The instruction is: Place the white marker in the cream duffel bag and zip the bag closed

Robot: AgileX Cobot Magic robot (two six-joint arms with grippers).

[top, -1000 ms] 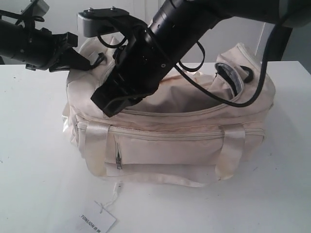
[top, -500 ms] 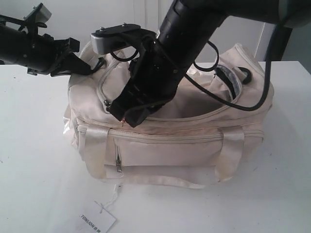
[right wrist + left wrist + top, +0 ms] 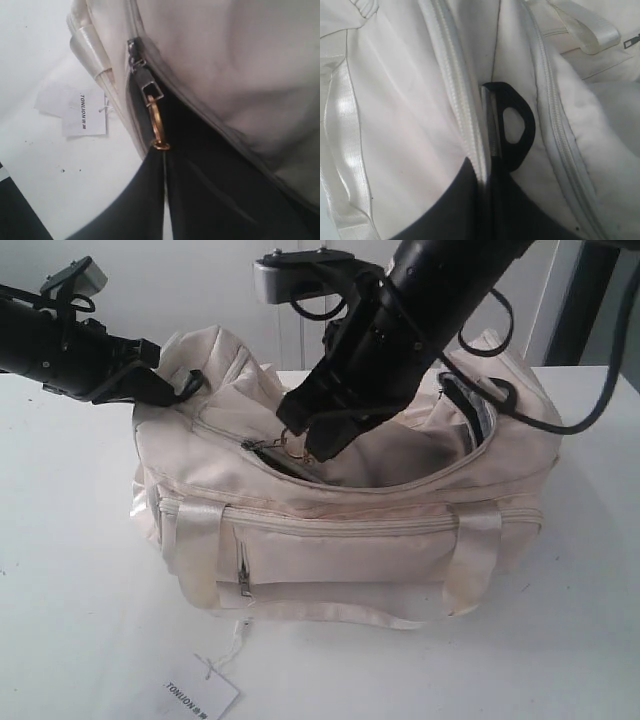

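The robot's right hand needs to keep a firm hold on the gold ring pull, now just beyond the zipper slider, as it pulls next, because the zipper is still open.
The cream duffel bag [image 3: 350, 540] lies on the white table, its curved top flap still gaping at the middle and right. My right gripper [image 3: 298, 445] reaches in from above and is shut on the gold ring pull [image 3: 156, 122], just beyond the zipper slider [image 3: 145, 82]. At the bag's left end, my left gripper [image 3: 175, 388] is shut on the bag's fabric seam [image 3: 470, 130] beside a black D-ring [image 3: 512, 125]. The white marker is hidden from every view.
A white paper tag printed TONLION [image 3: 200, 692] lies on the table [image 3: 70, 540] in front of the bag, on a string. Satin strap handles [image 3: 470, 550] hang down the bag's front. The right arm's cable [image 3: 560, 425] loops over the bag's right end.
My right gripper has travelled to the right and a little upward along the bag's top with the ring pull. The left stretch of the flap now lies closed. The left arm has barely shifted.
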